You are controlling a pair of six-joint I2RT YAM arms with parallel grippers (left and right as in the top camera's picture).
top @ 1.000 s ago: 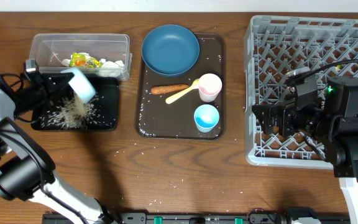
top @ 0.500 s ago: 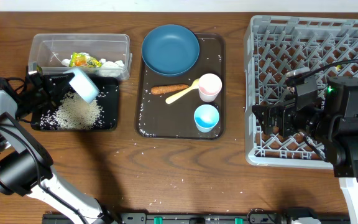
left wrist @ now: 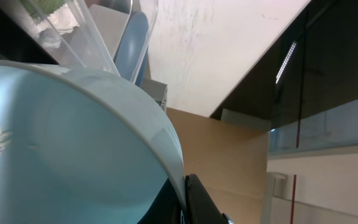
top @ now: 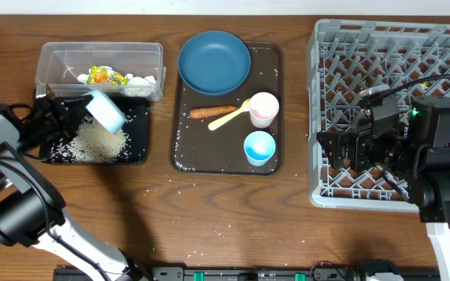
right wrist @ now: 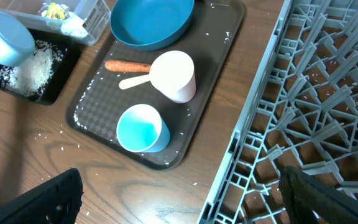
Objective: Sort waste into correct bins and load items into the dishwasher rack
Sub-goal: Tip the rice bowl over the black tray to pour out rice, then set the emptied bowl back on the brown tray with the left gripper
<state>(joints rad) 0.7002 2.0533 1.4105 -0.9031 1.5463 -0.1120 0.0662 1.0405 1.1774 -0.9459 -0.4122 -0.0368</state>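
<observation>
The pale blue-white bowl in my left gripper will be set down on the brown tray [top: 208, 150], beside the light blue cup. The bowl is now tilted over the black tray.
My left gripper [top: 75, 109] is shut on the rim of the pale blue-white bowl [top: 105, 111], held tilted over the black tray [top: 135, 152]. A pile of rice [top: 100, 140] lies in that tray. In the left wrist view the bowl [left wrist: 73, 149] fills the lower left of the frame, with a few grains stuck inside. The clear tub [top: 100, 51] holds the yellow-green wrapper [top: 104, 76] and white tissue [top: 140, 79]. The blue plate [top: 214, 61], carrot [top: 213, 112], yellow spoon [top: 229, 118], pink cup [top: 263, 108] and light blue cup [top: 259, 147] sit on the brown tray. My right gripper [right wrist: 185, 205] is open and empty at the grey rack's [top: 389, 47] left edge.
The brown serving tray [top: 184, 152] lies between the bins and the rack. Loose rice grains are scattered on the wooden table [top: 209, 211] and on the brown tray. The rack's left wall [right wrist: 241, 149] stands close to the brown tray.
The stream of rice from the bowl into the black tray has stopped and the pile has settled. The left arm and bowl shifted slightly. The right arm has not moved.
</observation>
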